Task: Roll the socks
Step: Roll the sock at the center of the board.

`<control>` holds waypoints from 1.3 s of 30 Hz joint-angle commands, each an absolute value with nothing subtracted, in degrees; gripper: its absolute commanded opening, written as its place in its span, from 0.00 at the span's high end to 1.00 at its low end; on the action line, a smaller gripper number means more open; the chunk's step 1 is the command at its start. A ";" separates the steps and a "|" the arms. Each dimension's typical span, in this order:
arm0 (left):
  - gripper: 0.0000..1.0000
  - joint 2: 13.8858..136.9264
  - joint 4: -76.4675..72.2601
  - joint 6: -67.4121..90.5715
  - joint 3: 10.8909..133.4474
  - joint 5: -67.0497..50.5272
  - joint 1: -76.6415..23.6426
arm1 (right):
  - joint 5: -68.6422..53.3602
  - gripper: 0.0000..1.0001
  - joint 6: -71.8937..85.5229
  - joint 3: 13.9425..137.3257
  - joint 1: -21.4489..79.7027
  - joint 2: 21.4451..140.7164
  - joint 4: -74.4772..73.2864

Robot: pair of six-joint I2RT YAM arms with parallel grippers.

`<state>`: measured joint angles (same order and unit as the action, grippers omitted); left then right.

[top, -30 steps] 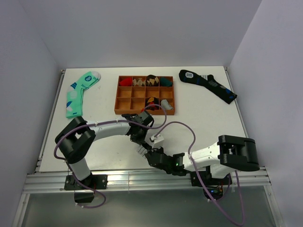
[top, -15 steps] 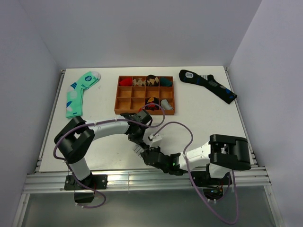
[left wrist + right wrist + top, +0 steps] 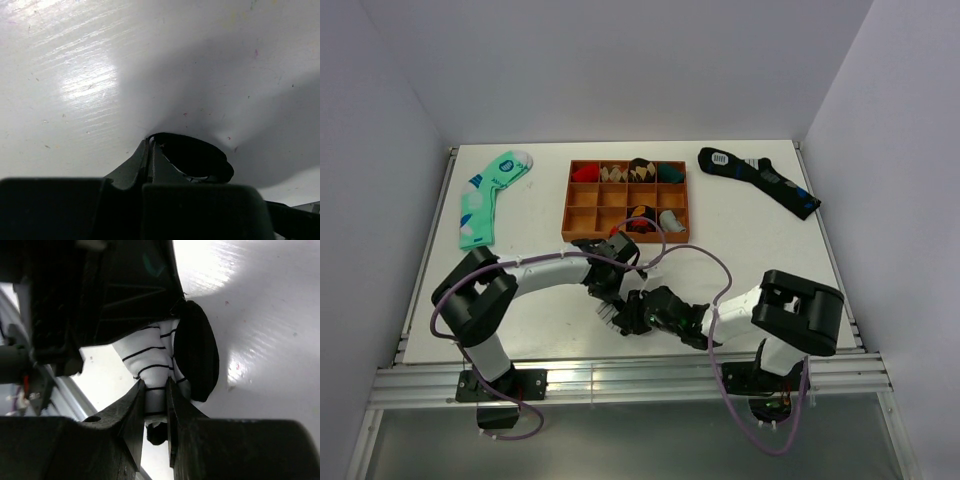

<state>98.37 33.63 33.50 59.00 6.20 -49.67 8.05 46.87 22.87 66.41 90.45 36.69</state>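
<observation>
My left gripper will let go and grab the sock's striped end point(image 3: 606, 311) while my right gripper holds, because it pinches only the edge of the sock's black part.
The white sock with thin black stripes point(image 3: 612, 316) lies bunched near the table's front edge, between my two grippers. In the right wrist view its striped body point(image 3: 150, 357) and black end point(image 3: 197, 352) hang below the left gripper's dark body. My right gripper point(image 3: 156, 390) is shut on the striped part; it also shows in the top view point(image 3: 632, 318). My left gripper point(image 3: 609, 291) presses down from above; its jaws point(image 3: 151, 142) are closed at the edge of the sock's black part point(image 3: 195, 157).
A wooden compartment tray point(image 3: 582, 215) with rolled socks stands behind the grippers. A mint green sock point(image 3: 485, 195) lies at the far left, a long black sock point(image 3: 760, 178) at the far right. The metal front rail point(image 3: 620, 380) runs close below.
My right gripper has moved left and away from the front edge, close against the left gripper, still holding the sock. The left gripper has barely shifted.
</observation>
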 commanded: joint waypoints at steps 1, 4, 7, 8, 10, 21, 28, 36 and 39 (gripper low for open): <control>1.00 96.86 33.14 32.26 57.83 8.44 -49.22 | -1.73 1.00 45.62 20.56 63.02 96.14 24.88; 1.00 96.07 32.26 32.08 57.22 8.52 -49.22 | -5.60 1.00 46.49 21.27 61.09 97.20 24.78; 1.00 94.84 31.03 32.08 56.60 8.70 -49.22 | -8.16 1.00 47.19 22.14 59.51 98.17 23.92; 1.00 94.40 30.85 32.52 56.60 9.14 -49.22 | -8.52 1.00 47.20 22.58 59.33 98.35 23.30; 0.99 92.47 29.80 32.96 56.25 9.75 -49.22 | -9.49 1.00 47.20 23.37 58.80 99.22 21.80; 0.65 85.70 25.84 36.82 55.20 16.07 -49.22 | -18.27 1.00 47.37 25.14 55.38 106.60 21.96; 0.63 74.72 25.66 45.76 48.26 21.60 -49.31 | -21.97 1.00 47.64 26.72 53.53 109.51 20.66; 0.58 59.95 25.31 56.42 36.57 26.81 -51.85 | -26.19 1.00 47.90 27.95 50.54 111.71 19.42; 0.54 58.98 22.07 59.40 32.36 27.07 -53.52 | -28.21 1.00 47.64 28.04 49.40 111.80 19.25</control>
